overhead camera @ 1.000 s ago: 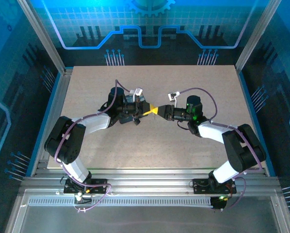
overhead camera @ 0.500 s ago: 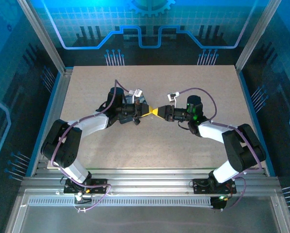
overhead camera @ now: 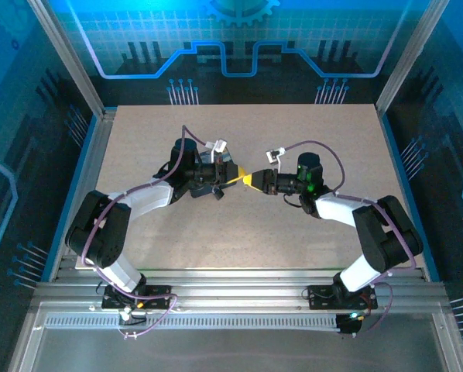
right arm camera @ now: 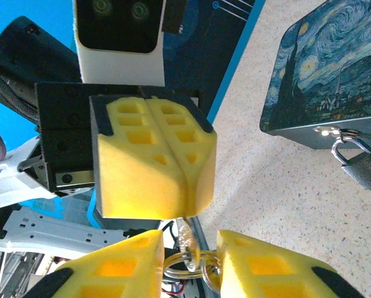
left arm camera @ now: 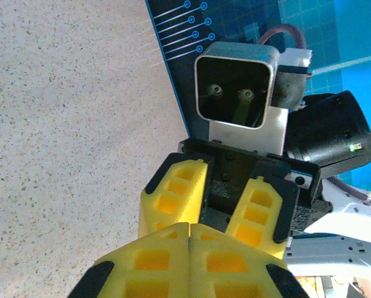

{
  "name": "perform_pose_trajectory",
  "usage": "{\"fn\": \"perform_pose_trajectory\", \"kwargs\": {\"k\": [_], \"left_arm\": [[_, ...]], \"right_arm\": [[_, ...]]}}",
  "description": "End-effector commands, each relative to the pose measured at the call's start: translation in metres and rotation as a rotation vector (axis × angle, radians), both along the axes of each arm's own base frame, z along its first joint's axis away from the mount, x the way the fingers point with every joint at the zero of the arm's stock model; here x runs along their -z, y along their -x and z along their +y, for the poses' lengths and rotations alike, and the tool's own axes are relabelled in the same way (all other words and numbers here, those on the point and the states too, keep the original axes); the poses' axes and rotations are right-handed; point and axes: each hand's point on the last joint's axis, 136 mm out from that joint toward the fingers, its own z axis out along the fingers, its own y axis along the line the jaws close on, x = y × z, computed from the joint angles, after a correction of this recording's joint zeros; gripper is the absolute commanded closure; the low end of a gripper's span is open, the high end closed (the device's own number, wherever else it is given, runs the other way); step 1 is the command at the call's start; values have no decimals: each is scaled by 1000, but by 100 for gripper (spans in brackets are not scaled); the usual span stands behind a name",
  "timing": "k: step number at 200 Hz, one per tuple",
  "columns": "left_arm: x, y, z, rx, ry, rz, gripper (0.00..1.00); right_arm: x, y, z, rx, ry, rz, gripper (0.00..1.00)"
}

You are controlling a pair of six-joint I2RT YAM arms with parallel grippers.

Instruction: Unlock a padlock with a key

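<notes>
The fingers of the robot's left gripper cover the key's blade, so the right gripper should grasp the key by its ring end (right arm camera: pixel 192 264) before the left gripper steadies the padlock.
My left gripper (overhead camera: pixel 235 177) and right gripper (overhead camera: pixel 252 180) meet tip to tip above the middle of the table. In the left wrist view, the left gripper (left arm camera: pixel 190 227) has its yellow pads pressed shut on the thin silvery key, seen as a sliver in the seam. In the right wrist view the key (right arm camera: pixel 185 228) sticks out of those shut pads, its rings (right arm camera: pixel 184 266) hanging between the spread fingers of my open right gripper (right arm camera: pixel 190 241). The small padlock (right arm camera: pixel 361 166) hangs by its shackle from the hasp of the swirl-painted tin (right arm camera: pixel 328 74), shackle closed.
The tin stands on the speckled tabletop (left arm camera: pixel 61 124) just behind the left gripper. Aluminium frame rails (overhead camera: pixel 92 147) and blue patterned walls border the table on all sides.
The right gripper has edged slightly left toward the left one. Both stay tip to tip around the key.
</notes>
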Motion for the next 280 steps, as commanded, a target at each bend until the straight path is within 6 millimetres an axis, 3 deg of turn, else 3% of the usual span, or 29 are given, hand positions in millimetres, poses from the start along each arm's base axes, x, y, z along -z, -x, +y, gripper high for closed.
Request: {"fn": "perform_pose_trajectory", "kwargs": {"k": [1, 23, 47, 79, 132, 192, 250, 280], "left_arm": [[-14, 2, -3, 24, 28, -47, 100], [-14, 4, -2, 27, 18, -55, 100], [-12, 9, -1, 46, 5, -66, 100], [-10, 13, -1, 69, -5, -77, 100], [-13, 14, -3, 86, 23, -77, 100], [-16, 13, -4, 79, 47, -72, 100], [-20, 16, -5, 99, 69, -75, 100], [-21, 22, -8, 131, 79, -80, 100]], "right_arm": [[-2, 0, 5, -28, 3, -22, 74], [-2, -1, 3, -24, 3, -22, 72], [-5, -3, -7, 9, 0, -28, 52], [-15, -2, -14, 24, -2, -49, 46], [-9, -2, -10, 11, 2, -35, 59], [-5, 2, 2, -31, 2, -34, 66], [-3, 3, 2, -30, 9, -35, 75], [-7, 3, 3, -33, 1, -55, 87]]}}
